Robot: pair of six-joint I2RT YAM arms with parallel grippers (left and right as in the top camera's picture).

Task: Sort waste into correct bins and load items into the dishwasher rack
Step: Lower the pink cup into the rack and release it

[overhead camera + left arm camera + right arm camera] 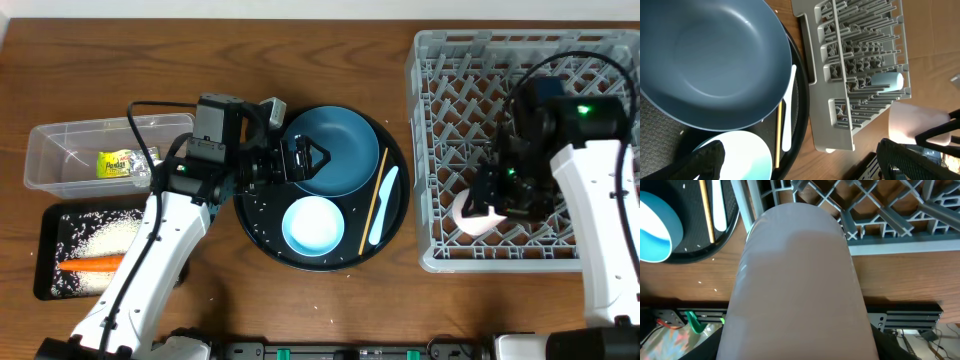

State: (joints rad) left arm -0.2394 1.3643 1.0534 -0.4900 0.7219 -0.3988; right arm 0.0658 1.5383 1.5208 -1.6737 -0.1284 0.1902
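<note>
Next, my right gripper releases the pale-pink cup in the grey rack's front corner [458,234] [811,234] closest to the round black tray. The cup is now over the rack's front part.
My left gripper [308,160] [805,162] hangs open over the left rim of the dark-blue plate [338,150] [715,55], holding nothing. The plate lies on the round black tray [260,225] beside the light-blue bowl [313,225] [735,155], the chopstick [372,200] [779,132] and the pale-blue utensil [383,205] [788,115]. Over the front-left part of the grey dishwasher rack [440,70] [860,65], my right gripper [500,205] [797,345] is shut on the pale-pink cup [472,217] [797,280]. A light-blue cup [887,80] lies in the rack.
At the far left, the clear tub [50,150] holds the yellow-green wrapper [120,163]. In front of it, the shallow black tray [45,270] holds rice grains [100,235] and the carrot [90,265]. A few white grains dot the round tray.
</note>
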